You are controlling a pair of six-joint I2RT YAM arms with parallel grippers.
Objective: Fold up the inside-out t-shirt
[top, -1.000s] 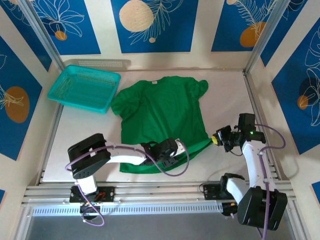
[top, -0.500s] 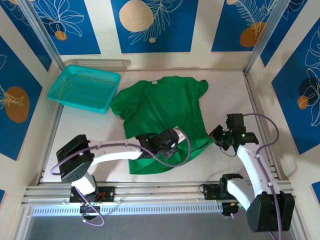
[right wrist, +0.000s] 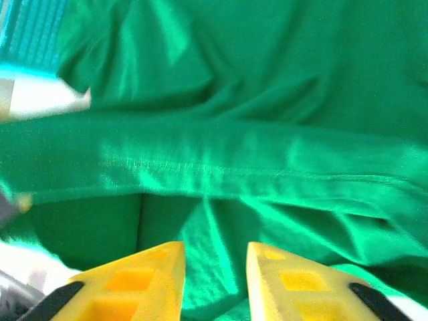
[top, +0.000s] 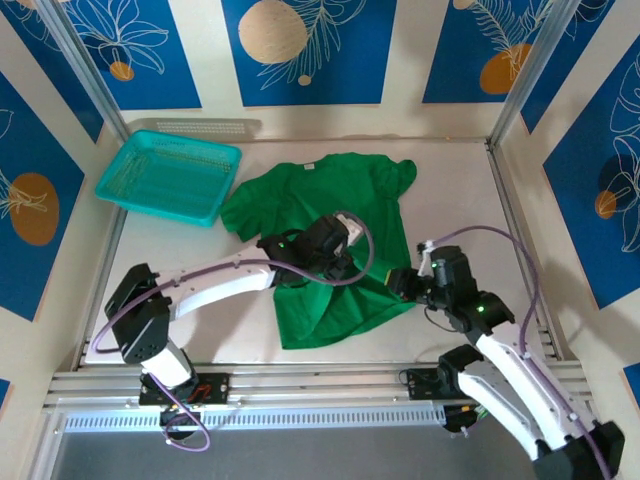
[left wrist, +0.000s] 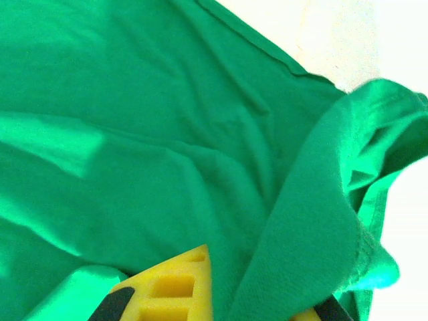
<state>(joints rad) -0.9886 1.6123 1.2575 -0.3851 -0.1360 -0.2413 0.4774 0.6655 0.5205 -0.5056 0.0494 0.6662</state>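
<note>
Next, my left gripper lets go of the thick fold on bare white table (top: 257, 292) between the teal basket and the front rail.
The inside-out t-shirt (top: 330, 200), bright green, lies on the white table with its collar toward the back wall. Its lower left part is lifted and pulled in toward the middle. My left gripper (top: 345, 265) hovers over the shirt's centre, shut on a thick fold of the cloth (left wrist: 301, 234), which runs up between its yellow fingers (left wrist: 167, 291). My right gripper (top: 400, 283) is at the shirt's lower right edge, and its yellow fingers (right wrist: 140, 281) stand a little apart. A hemmed band of the shirt (right wrist: 214, 160) stretches across in front of them.
A teal mesh basket (top: 170, 178) sits at the back left, close to the shirt's left sleeve. Bare white table (top: 190, 260) lies left of the shirt and also on its right (top: 460, 200). Metal rails border the table (top: 300, 385).
My left gripper has shut on the shirt's lower hem and carried it up toward the middle. The right gripper has moved left to the shirt's edge and its jaws have parted.
</note>
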